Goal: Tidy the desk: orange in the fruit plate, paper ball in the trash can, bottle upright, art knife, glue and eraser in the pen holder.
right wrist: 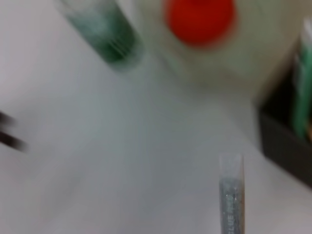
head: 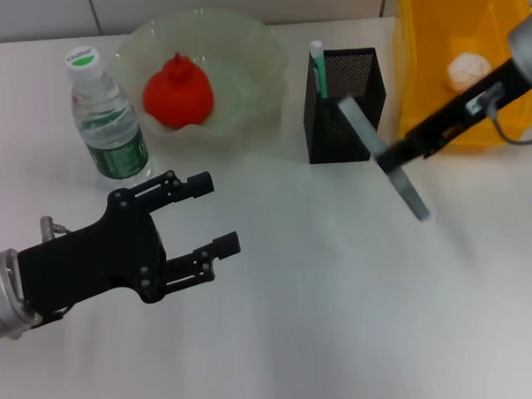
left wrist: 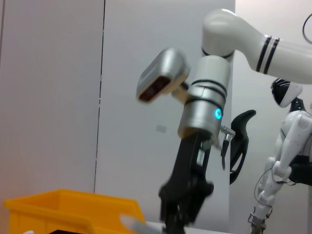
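Observation:
The long grey piece, now held slanted above the table, will be released by my right gripper beside the green stick in the black pen holder (head: 320, 71) (right wrist: 303, 90), where it is to stay.
My right gripper (head: 395, 156) is shut on the art knife (head: 381, 157), a long grey strip held slanted above the table just in front of the pen holder (head: 343, 108). The knife also shows in the right wrist view (right wrist: 230, 195). A white and green glue stick (head: 317, 67) stands in the holder. The orange (head: 177, 93) lies in the fruit plate (head: 260, 54). Left of the plate, the bottle (head: 105, 118) stands upright. The paper ball (head: 468, 70) rests in the trash can (head: 435, 33). My left gripper (head: 221, 212) hovers open and empty at the near left. The eraser is out of view.
The white table runs to a wall behind the plate and the trash can. In the left wrist view the right arm (left wrist: 204, 107) stands over the yellow trash can (left wrist: 63, 212), and another white robot (left wrist: 287, 146) stands far behind.

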Motion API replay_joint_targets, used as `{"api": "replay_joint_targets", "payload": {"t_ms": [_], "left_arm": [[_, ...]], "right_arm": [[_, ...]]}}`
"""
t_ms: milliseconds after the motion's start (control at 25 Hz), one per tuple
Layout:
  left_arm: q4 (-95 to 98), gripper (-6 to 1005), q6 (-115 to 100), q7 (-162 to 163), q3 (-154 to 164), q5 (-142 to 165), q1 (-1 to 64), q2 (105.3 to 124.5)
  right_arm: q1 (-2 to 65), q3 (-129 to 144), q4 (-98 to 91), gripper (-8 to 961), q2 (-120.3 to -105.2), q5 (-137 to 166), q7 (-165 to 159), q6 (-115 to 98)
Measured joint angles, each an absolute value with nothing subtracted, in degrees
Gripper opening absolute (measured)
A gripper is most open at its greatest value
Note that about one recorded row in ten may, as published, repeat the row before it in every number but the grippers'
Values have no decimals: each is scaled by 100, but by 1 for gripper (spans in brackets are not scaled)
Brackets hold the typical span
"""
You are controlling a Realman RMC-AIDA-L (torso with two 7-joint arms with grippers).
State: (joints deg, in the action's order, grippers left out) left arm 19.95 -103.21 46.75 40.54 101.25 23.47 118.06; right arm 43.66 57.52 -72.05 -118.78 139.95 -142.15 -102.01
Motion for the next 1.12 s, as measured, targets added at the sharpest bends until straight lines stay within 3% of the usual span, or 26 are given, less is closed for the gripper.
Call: {"api": "replay_joint_targets", "payload": {"t_ms": [480,1120], "left_arm": [[1995,739,-10295,4675,4052,10125,2369,11822],[1967,739,-10378,4676,4051,10125,2351,11830]], "right_arm": [[3406,3854,-6260,131,-11832,11183,-10957,-9110],[4015,4295,-4326,154,-11890,11011,-9909,-6817]]}}
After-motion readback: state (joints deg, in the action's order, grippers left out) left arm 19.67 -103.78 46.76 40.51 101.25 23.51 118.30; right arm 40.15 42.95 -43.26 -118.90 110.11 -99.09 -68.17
